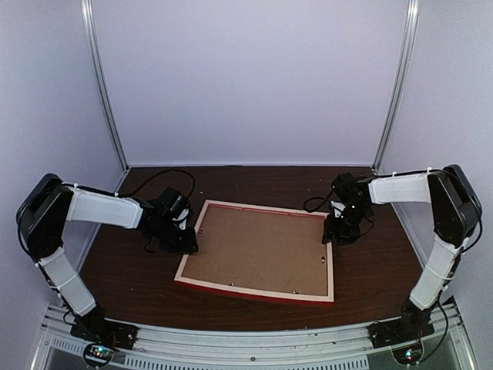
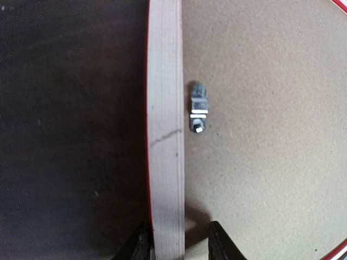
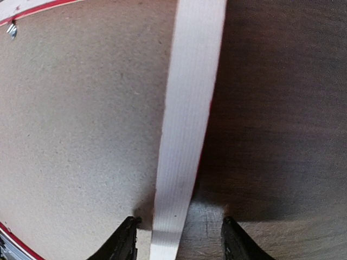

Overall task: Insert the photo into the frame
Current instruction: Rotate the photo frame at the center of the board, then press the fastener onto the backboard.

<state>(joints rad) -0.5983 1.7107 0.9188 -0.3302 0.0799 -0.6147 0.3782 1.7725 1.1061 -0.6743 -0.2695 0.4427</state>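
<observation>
The frame lies crooked under my grippers; my left gripper should help straighten it, then take the frame's rail (image 2: 165, 108) beside the metal tab.
The frame (image 1: 254, 292) lies face down on the table, its pale back rails up and a thin red line along its edges. A brown backing board (image 1: 262, 248) fills it, and the photo is hidden. My left gripper (image 1: 183, 239) stands over the left rail (image 2: 165, 108). It (image 2: 179, 246) is open, one finger against the rail's outer side and the other apart over the board (image 2: 260, 135). My right gripper (image 1: 337, 231) is at the right rail (image 3: 190, 108). It (image 3: 179, 244) is open astride that rail, gripping nothing.
A small metal tab (image 2: 198, 106) sits on the backing board beside the left rail, another beside the right rail, and two along the near rail. Dark wooden table (image 1: 139, 274) surrounds the frame. White walls close in the back and both sides.
</observation>
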